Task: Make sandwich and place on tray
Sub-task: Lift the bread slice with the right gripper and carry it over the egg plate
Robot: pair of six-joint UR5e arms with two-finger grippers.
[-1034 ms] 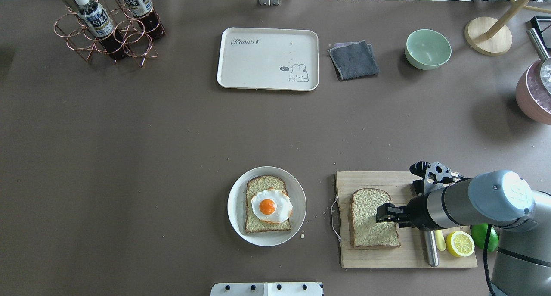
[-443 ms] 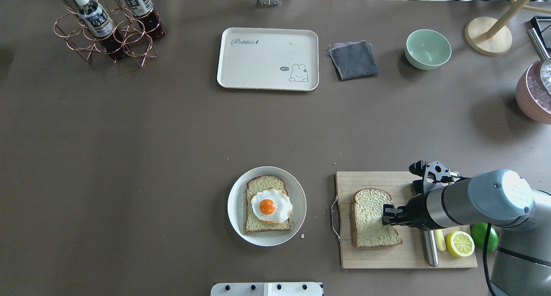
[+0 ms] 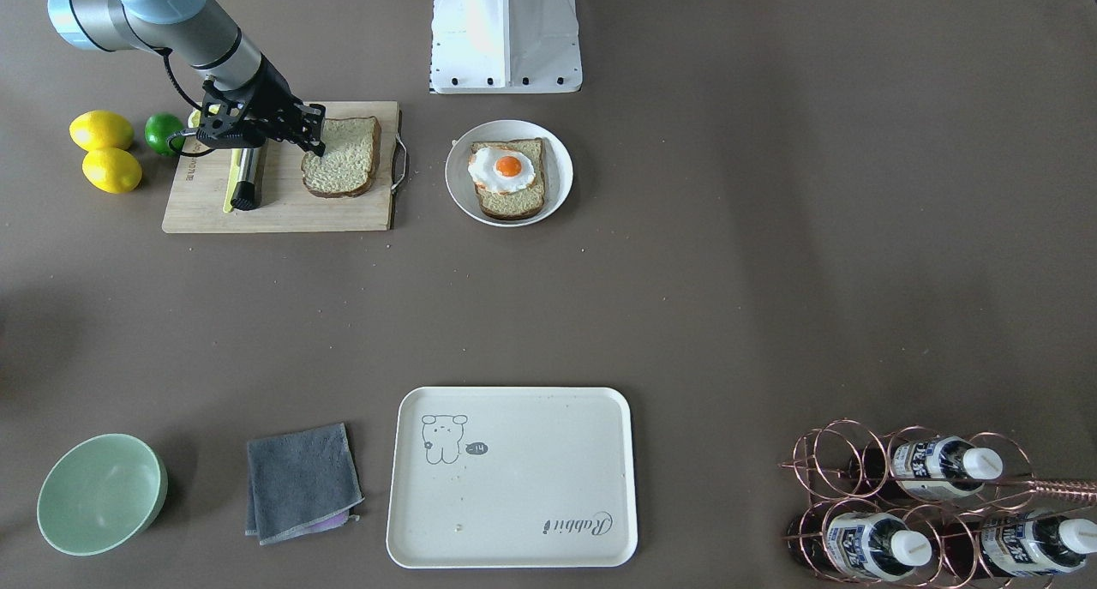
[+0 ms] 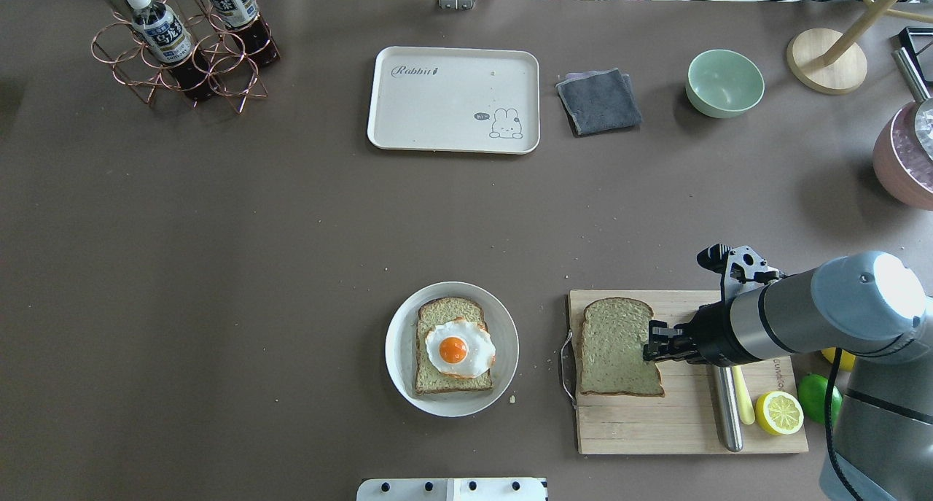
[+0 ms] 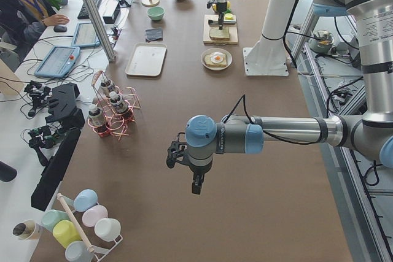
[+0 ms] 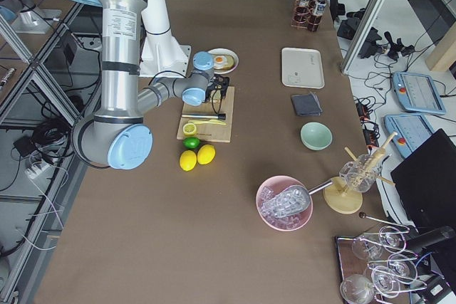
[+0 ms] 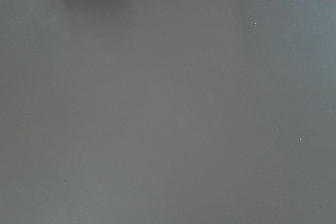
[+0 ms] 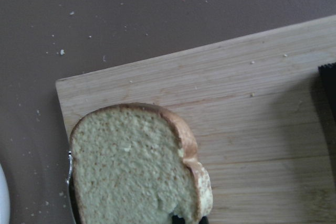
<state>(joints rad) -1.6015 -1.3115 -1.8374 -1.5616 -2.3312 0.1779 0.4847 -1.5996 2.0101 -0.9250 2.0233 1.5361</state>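
My right gripper will release the bread slice on top of the fried egg [image 3: 512, 163] that is on the round white plate.
One bread slice [image 4: 616, 348] is over the wooden cutting board [image 4: 685, 435], and my right gripper [image 4: 651, 348] is shut on its right edge; the slice looks slightly raised. The front view shows the same gripper [image 3: 313, 139] and slice [image 3: 343, 159]. In the right wrist view the slice [image 8: 131, 166] is close, with the board [image 8: 252, 103] below it. The second slice with the fried egg [image 4: 458, 350] lies on a round white plate [image 4: 399, 355]. The cream tray [image 4: 452, 100] sits empty at the far side. My left gripper [image 5: 195, 185] hangs over bare table; I cannot tell its state.
A knife [image 4: 727, 413], half a lemon [image 4: 778, 412] and a lime [image 4: 820, 397] lie at the board's right end. A grey cloth [image 4: 599, 101] and green bowl [image 4: 724, 83] sit right of the tray. A bottle rack [image 4: 182, 41] stands far left.
My right gripper closed on the slice's right edge, and the slice has moved with it up and to the left in the overhead view. The plate and tray have not moved.
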